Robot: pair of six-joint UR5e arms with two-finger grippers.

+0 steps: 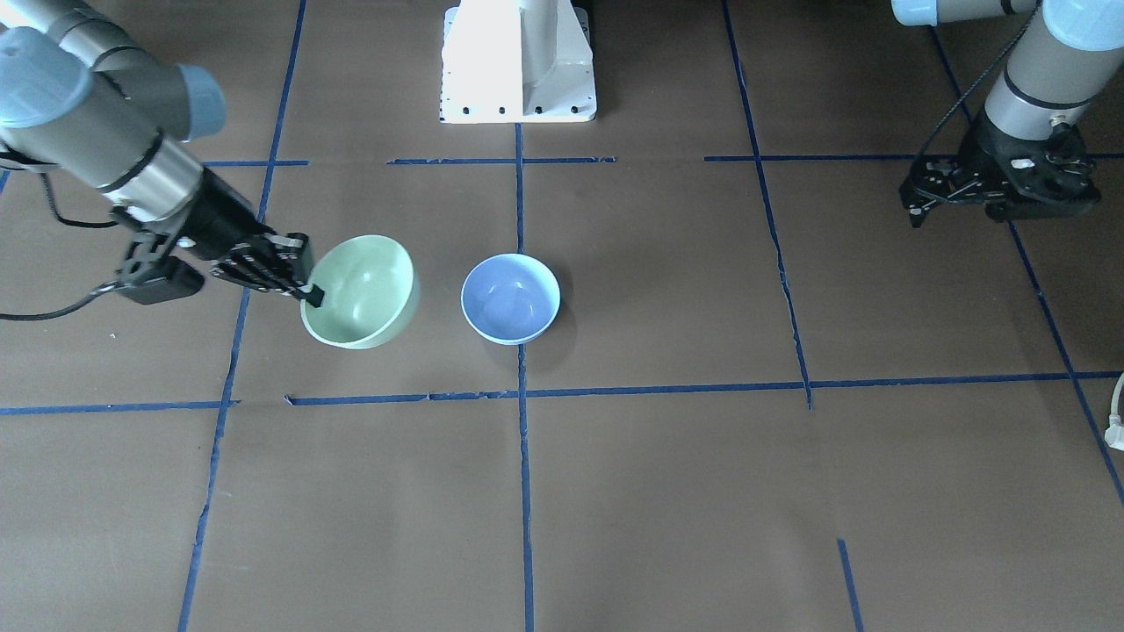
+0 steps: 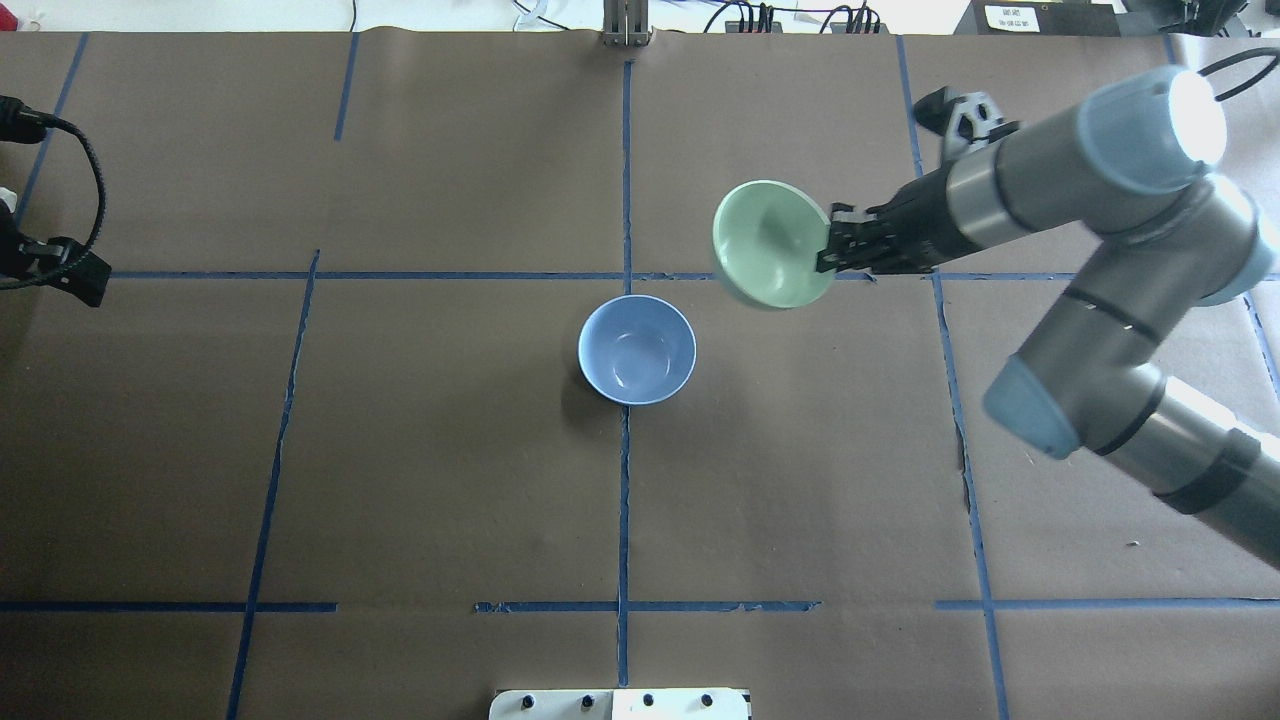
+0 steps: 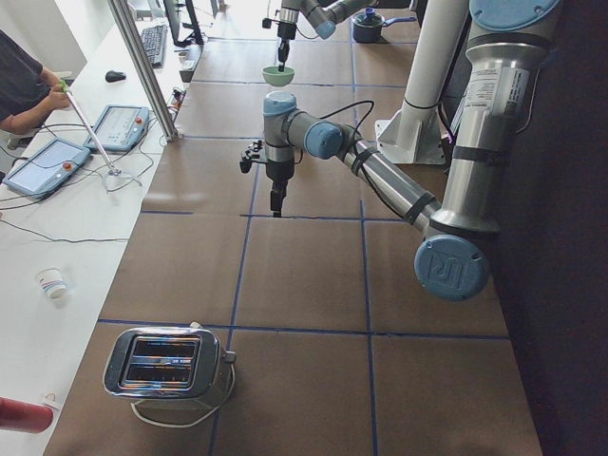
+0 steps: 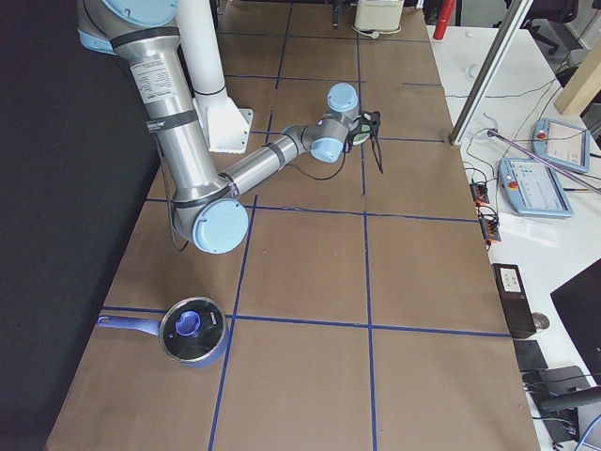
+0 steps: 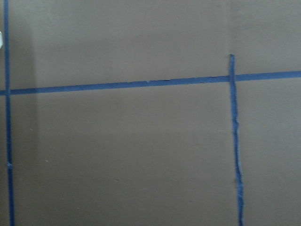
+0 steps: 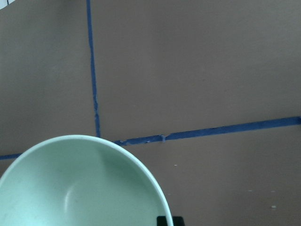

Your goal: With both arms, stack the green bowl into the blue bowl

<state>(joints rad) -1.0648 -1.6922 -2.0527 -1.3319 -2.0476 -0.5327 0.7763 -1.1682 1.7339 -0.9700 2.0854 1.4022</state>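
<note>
Next, my right gripper lets go of the green bowl inside the empty blue bowl [image 1: 511,299] on the centre tape line of the table.
The pale green bowl [image 1: 360,291] hangs tilted a little above the table, held by its rim. My right gripper [image 1: 303,285] is shut on that rim, on the side away from the blue bowl. From overhead, the green bowl [image 2: 770,243] and right gripper [image 2: 828,255] are to the right of and beyond the blue bowl [image 2: 637,348]. The blue bowl [image 1: 510,297] stands upright and empty on the table's centre line. The right wrist view shows the green bowl's inside [image 6: 80,188]. My left gripper [image 1: 1001,206] hovers far off at its own side, open and empty.
The white pedestal base [image 1: 518,61] stands at the robot's edge of the table. A toaster [image 3: 166,361] sits at the table's left end, and a lidded pan [image 4: 192,329] at the right end. Blue tape lines cross the brown table cover.
</note>
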